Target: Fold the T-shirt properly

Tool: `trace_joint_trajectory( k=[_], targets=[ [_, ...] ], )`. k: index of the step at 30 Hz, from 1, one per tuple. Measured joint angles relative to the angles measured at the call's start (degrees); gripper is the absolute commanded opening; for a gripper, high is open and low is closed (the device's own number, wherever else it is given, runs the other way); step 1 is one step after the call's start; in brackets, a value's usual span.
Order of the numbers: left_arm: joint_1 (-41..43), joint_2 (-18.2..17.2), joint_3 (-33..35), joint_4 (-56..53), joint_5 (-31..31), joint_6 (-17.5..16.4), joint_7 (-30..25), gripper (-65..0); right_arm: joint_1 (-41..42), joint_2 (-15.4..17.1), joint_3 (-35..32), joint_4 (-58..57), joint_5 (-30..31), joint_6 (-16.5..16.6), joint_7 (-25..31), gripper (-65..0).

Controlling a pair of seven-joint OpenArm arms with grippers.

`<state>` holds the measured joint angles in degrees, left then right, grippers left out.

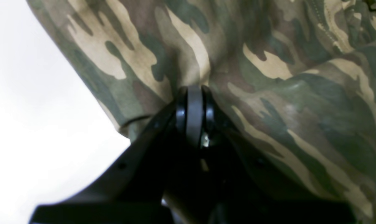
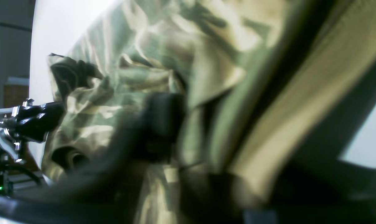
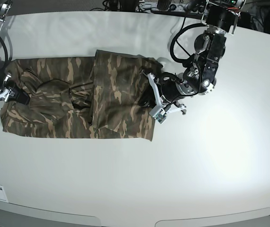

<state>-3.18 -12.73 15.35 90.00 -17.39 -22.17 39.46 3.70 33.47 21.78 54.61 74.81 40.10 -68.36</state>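
Next, I release the T-shirt's end from my right gripper atop the doubled layer [image 3: 126, 86], well away from my left gripper.
The camouflage garment [image 3: 78, 104] lies as a long band across the white table [image 3: 196, 165], with a doubled layer on its right half. In the base view my left gripper [image 3: 149, 97] sits at the garment's right edge. The left wrist view shows this gripper [image 1: 194, 90] shut, pinching a fold of the garment [image 1: 268, 93]. My right gripper [image 3: 13, 96] is at the garment's left end. In the right wrist view the gripper [image 2: 206, 124] is blurred. Garment cloth [image 2: 144, 46] is bunched between its fingers [image 2: 163, 124], and their gap is unclear.
The left arm [image 3: 206, 71] reaches in from the table's far right. Cables and equipment [image 3: 158, 5] lie along the far edge. The table's front edge [image 3: 125, 218] runs along the bottom of the base view. Across the garment, the right wrist view shows the left gripper [image 2: 35, 121].
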Motion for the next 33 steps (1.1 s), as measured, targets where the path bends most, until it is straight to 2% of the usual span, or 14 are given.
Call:
trace_joint_trajectory(
  k=[4,11,15,20,25,29,33],
  targets=[
    [-0.3,0.0,0.0,0.6,-0.9,0.5,1.3,-65.0,0.1,0.0,0.0,0.0,-0.2,0.0,0.0,-65.0],
    [-2.9,-0.8,0.0,5.5,-5.4,1.0,12.1,-65.0,2.1,0.0,-0.3,0.7,-3.4,0.0,-0.1,-65.0],
    [-5.1,-0.7,-0.4,10.1,-6.4,1.0,13.4,-65.0,2.2,0.3,-0.3,4.9,-11.3,0.0,1.3,-65.0],
    [-6.1,-0.8,-4.9,11.4,-6.4,1.0,13.2,-65.0,1.8,0.3,-0.3,12.5,-22.8,-0.2,4.3,-65.0],
    [-4.4,-1.0,-10.4,11.1,-6.2,1.0,13.1,-65.0,1.7,0.3,-0.2,20.6,-29.5,-0.4,4.7,-65.0],
    [-1.8,-4.1,-13.1,11.0,-6.7,1.0,13.1,-65.0,1.7,0.3,-0.1,28.2,-36.2,-6.0,5.7,-65.0],
    [0.3,-6.2,-13.4,10.9,-6.6,1.2,12.6,-65.0,1.7,0.3,-0.1,34.6,-39.6,-8.3,5.6,-65.0]
  ],
)
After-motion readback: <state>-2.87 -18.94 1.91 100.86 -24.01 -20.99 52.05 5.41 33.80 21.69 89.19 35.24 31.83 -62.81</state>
